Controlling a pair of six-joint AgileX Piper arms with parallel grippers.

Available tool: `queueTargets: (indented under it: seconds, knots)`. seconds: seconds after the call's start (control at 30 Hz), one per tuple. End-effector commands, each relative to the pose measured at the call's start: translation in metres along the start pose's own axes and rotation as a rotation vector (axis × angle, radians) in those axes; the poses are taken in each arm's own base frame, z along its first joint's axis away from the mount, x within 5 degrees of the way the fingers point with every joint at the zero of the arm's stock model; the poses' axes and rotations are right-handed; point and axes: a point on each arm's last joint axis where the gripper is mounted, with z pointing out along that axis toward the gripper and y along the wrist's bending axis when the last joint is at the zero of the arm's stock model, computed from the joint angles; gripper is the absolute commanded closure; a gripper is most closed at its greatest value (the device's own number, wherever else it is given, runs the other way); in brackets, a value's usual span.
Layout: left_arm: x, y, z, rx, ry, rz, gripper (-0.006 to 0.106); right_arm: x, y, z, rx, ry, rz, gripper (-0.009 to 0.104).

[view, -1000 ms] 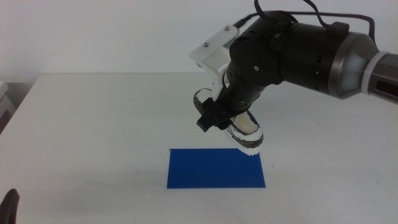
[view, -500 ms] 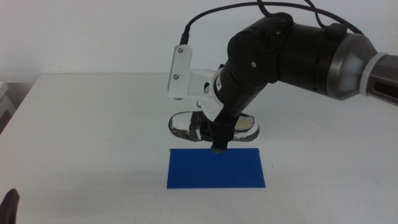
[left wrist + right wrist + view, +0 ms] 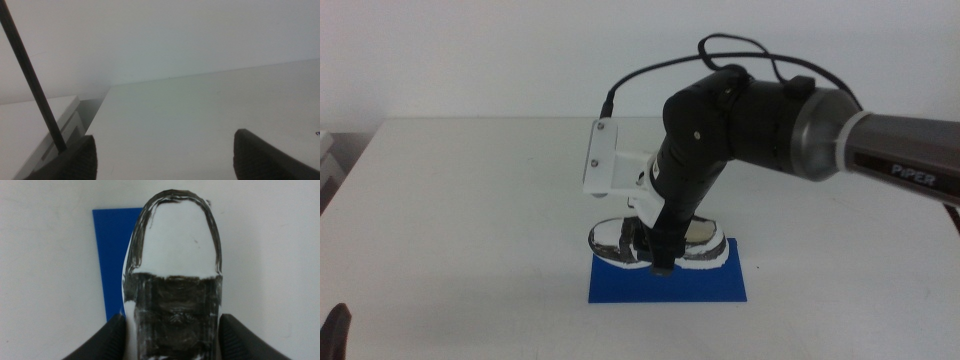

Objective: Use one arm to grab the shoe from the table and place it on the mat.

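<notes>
Next, my right gripper puts the shoe down lengthwise on the middle of the blue mat (image 3: 667,268).
The right arm (image 3: 740,110) reaches in from the right. Its gripper (image 3: 660,250) is shut on the shoe (image 3: 620,240), a white sneaker with black panels. It holds the shoe level, low over the far edge of the blue mat (image 3: 665,285); I cannot tell if the sole touches. In the right wrist view the shoe (image 3: 172,255) fills the middle between the two jaws of the gripper (image 3: 172,342). The mat (image 3: 110,255) shows only along one side of it. The left gripper (image 3: 167,160) is open and empty, raised at the table's near left corner (image 3: 335,330).
The white table (image 3: 470,200) stretches around the mat. A white block (image 3: 600,160) and a black cable (image 3: 640,75) ride on the right arm's wrist. A pale object (image 3: 35,125) sits beyond the table's left edge.
The right arm has swung the shoe from tilted to level, then lowered it and brought it nearer, from above the table behind the mat down to the mat's far edge.
</notes>
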Motion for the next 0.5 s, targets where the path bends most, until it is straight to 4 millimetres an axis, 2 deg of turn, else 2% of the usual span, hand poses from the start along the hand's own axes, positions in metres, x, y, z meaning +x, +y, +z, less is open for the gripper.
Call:
queueTargets:
  seconds: [0.0, 0.2, 0.47]
  knots:
    - [-0.006, 0.000, -0.001, -0.001, -0.084, -0.014, 0.007, -0.004, -0.009, -0.021, 0.064, -0.069, 0.000, 0.099]
    - [-0.006, 0.000, -0.001, -0.001, -0.084, -0.014, 0.007, 0.003, -0.011, 0.002, 0.015, -0.044, 0.016, 0.099]
    - [-0.006, 0.000, -0.001, -0.001, -0.084, -0.014, 0.007, 0.009, -0.018, 0.017, 0.026, -0.032, 0.004, 0.099]
